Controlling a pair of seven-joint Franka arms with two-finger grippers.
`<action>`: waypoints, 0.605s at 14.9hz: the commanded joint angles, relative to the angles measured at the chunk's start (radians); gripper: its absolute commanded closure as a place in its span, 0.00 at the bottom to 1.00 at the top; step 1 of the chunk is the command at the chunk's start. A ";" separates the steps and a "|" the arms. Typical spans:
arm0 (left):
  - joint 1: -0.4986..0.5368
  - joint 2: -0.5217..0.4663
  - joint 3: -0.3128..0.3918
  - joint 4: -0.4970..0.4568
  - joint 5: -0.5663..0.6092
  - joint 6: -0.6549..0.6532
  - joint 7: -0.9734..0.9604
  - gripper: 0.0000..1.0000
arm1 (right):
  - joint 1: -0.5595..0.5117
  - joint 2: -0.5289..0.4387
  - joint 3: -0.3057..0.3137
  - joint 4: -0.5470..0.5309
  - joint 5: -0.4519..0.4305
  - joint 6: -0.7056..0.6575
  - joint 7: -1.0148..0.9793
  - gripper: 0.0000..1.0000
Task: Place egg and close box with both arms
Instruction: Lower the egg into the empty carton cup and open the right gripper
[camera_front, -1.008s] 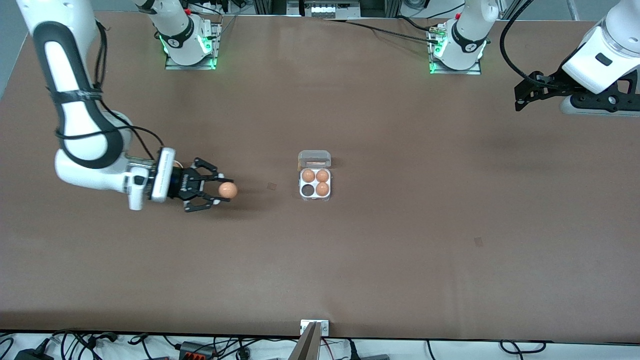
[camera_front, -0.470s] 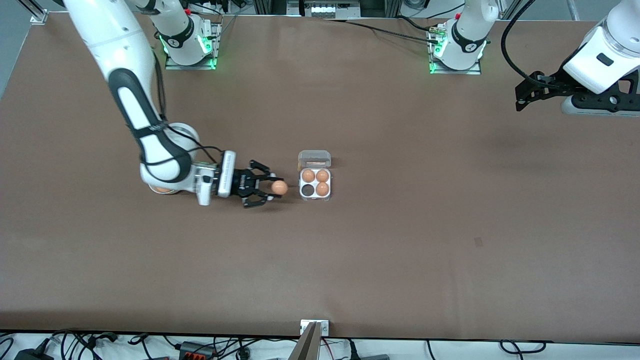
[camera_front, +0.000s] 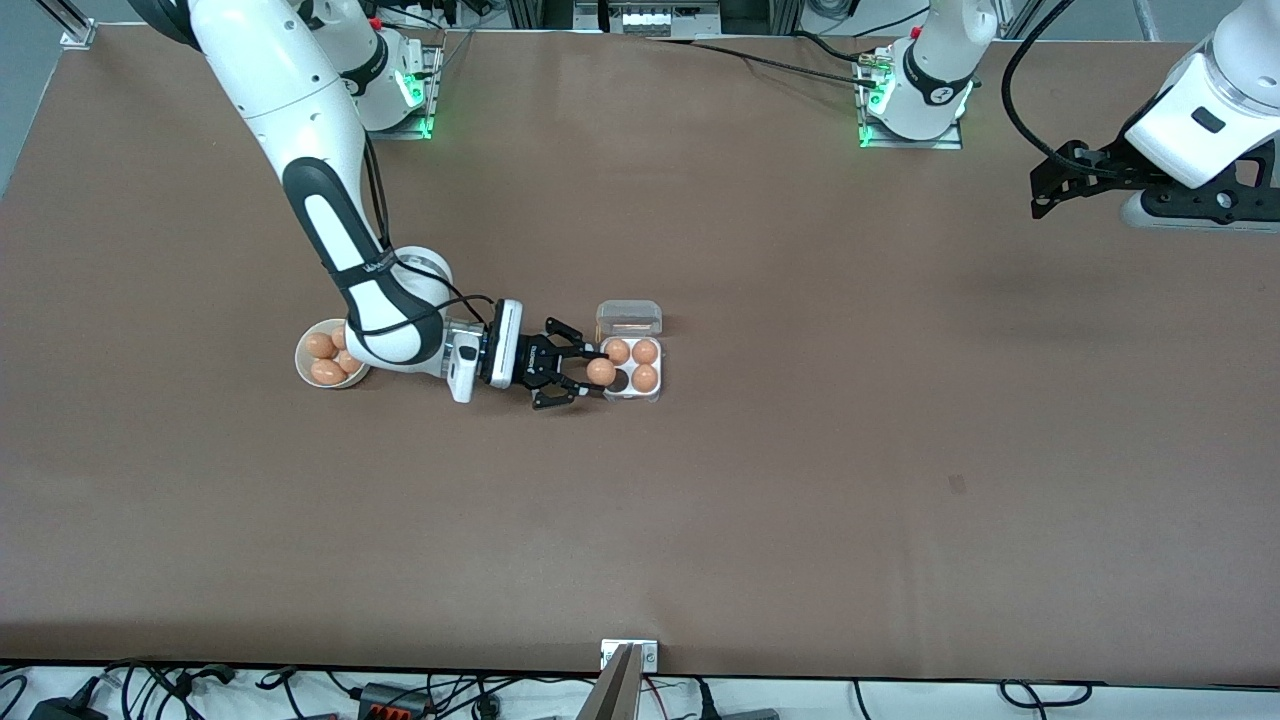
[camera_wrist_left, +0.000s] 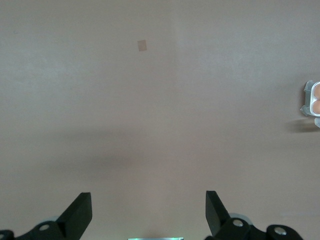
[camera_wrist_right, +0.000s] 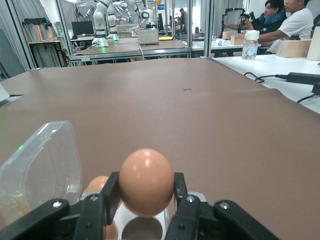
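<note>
Next, my right gripper lets go of the brown egg in the empty dark cell of the box (camera_front: 617, 380) (camera_wrist_right: 142, 229).
The box (camera_front: 632, 392) sits mid-table with its clear lid (camera_front: 629, 318) standing open. It holds three brown eggs, and one cell is empty and dark. My right gripper (camera_front: 596, 375) is shut on a brown egg (camera_front: 601, 371) and holds it over the box's edge toward the right arm's end. In the right wrist view the egg (camera_wrist_right: 146, 181) sits between the fingers (camera_wrist_right: 180, 187) just above the empty cell (camera_wrist_right: 142, 228), with the lid (camera_wrist_right: 40, 165) beside it. My left gripper (camera_front: 1040, 200) waits up high at the left arm's end of the table, open and empty, as the left wrist view (camera_wrist_left: 149, 210) shows.
A round white bowl (camera_front: 302, 360) with several brown eggs stands beside the right arm's elbow, toward the right arm's end of the table. The box's edge also shows in the left wrist view (camera_wrist_left: 312, 98). Small marks dot the brown table (camera_front: 957, 484).
My right arm has carried the egg from over the bare table toward the box and now holds it over the box's edge. The bowl has come into view. The left arm has not moved.
</note>
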 joint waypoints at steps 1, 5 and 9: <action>0.005 0.012 -0.006 0.033 -0.009 -0.026 0.000 0.00 | 0.047 0.038 -0.018 0.032 0.076 0.069 -0.110 0.78; 0.005 0.012 -0.004 0.033 -0.009 -0.026 0.000 0.00 | 0.066 0.056 -0.026 0.040 0.107 0.107 -0.114 0.74; 0.005 0.012 -0.004 0.033 -0.009 -0.026 0.000 0.00 | 0.090 0.079 -0.038 0.055 0.122 0.109 -0.114 0.74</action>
